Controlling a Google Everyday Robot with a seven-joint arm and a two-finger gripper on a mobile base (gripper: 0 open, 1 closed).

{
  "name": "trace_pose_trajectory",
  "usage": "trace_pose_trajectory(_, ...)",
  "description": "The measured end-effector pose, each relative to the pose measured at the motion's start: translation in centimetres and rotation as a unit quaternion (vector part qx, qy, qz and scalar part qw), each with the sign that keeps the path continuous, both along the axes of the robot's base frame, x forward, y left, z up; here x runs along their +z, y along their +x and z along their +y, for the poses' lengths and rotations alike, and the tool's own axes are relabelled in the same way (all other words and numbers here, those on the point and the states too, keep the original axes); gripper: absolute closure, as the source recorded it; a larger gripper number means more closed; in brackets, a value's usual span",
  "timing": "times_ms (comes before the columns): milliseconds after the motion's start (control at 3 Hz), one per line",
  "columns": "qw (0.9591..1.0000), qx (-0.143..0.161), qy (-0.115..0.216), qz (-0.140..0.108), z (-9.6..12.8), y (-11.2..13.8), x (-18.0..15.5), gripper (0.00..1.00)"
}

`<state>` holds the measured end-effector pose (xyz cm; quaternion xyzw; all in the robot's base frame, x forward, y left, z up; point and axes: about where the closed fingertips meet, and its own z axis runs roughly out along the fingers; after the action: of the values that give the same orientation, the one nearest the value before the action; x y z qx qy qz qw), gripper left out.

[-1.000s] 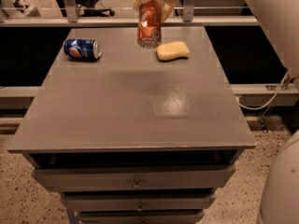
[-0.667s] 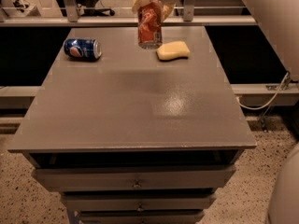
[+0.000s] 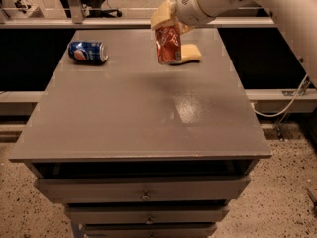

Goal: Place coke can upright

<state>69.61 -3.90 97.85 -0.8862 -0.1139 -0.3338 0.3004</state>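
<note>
Next, my gripper sets the coke can, now held tilted at the table's far middle, down upright on the grey table [image 3: 159, 93] beside the shiny patch, nearer than the yellow sponge, and lets go of it.
The coke can [image 3: 168, 45] is red-orange with white script and is tilted, held from its top at the far middle of the grey table [image 3: 138, 113]. My gripper [image 3: 168, 23], with tan fingers on a white arm coming from the upper right, is shut on the can's upper part. The can's base hangs just above the table.
A blue Pepsi can [image 3: 88, 51] lies on its side at the far left of the table. A yellow sponge [image 3: 189, 54] lies right behind the coke can. Drawers sit under the table's front edge [image 3: 143, 195]. A cable hangs in a loop from the rail at right.
The camera view is unchanged. The gripper still holds the coke can near the sponge, and has moved down toward the table, nearer the front and a little right.
</note>
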Motion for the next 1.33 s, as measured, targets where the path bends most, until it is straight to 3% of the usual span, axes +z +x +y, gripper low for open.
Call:
trace_pose_trajectory(333,0.9971,0.072,0.016,-0.019,-0.5,-1.0,-0.9,1.00)
trace_pose_trajectory(667,0.9836,0.161,-0.021,-0.079,0.3,-3.4,-2.0,1.00)
trace_pose_trajectory(1000,0.9805,0.171,-0.030,-0.093,0.4,-3.2,-2.0,1.00)
trace_pose_trajectory(1333,0.9760,0.189,0.008,-0.109,1.5,-4.3,-2.7,1.00)
